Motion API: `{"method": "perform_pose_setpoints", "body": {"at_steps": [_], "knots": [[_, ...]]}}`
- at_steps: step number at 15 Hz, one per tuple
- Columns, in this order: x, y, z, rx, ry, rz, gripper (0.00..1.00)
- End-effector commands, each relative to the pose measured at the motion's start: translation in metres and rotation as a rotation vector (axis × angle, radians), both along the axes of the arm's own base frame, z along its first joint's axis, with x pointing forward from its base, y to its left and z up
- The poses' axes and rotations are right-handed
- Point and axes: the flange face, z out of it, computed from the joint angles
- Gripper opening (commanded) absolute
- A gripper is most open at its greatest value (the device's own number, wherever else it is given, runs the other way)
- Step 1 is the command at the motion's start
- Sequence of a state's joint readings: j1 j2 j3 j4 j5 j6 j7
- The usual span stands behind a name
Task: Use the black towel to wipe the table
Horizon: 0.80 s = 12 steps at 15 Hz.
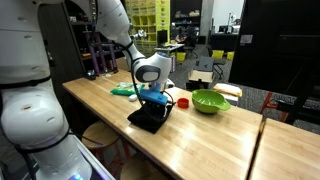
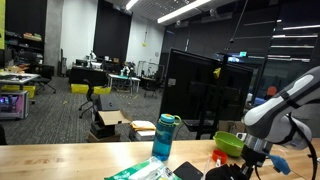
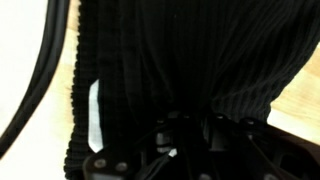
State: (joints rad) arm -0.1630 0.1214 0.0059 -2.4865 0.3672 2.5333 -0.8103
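Next, I let go of the black towel on the bare wood (image 1: 178, 137) between the green bowl and the stools.
The black towel (image 1: 150, 119) hangs bunched from my gripper (image 1: 155, 101), its lower end resting on the light wooden table (image 1: 200, 135). The gripper is shut on the towel's top. In the wrist view the ribbed black towel (image 3: 170, 50) fills nearly the whole frame, with the gripper fingers (image 3: 190, 135) pinched into it and strips of table (image 3: 60, 70) at the edges. In an exterior view the gripper (image 2: 252, 163) reaches down at the right edge; the towel there is mostly out of frame.
A green bowl (image 1: 210, 101) sits just beyond the towel, also seen behind the gripper (image 2: 232, 143). A blue bottle (image 2: 165, 137), a green packet (image 1: 124, 90) and a small dark square object (image 2: 188, 171) lie nearby. A separate table section (image 1: 290, 150) adjoins.
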Motion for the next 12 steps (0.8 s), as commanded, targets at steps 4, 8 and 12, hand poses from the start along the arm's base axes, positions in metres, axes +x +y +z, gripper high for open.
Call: {"method": "perform_pose_setpoints", "body": {"at_steps": [4,8,12], "knots": [[-0.012,0.06,-0.018,0.047,0.072,0.152,0.03],[-0.015,0.066,-0.022,0.062,0.094,0.176,0.03],[-0.021,0.045,-0.018,0.065,0.089,0.112,0.03]]}}
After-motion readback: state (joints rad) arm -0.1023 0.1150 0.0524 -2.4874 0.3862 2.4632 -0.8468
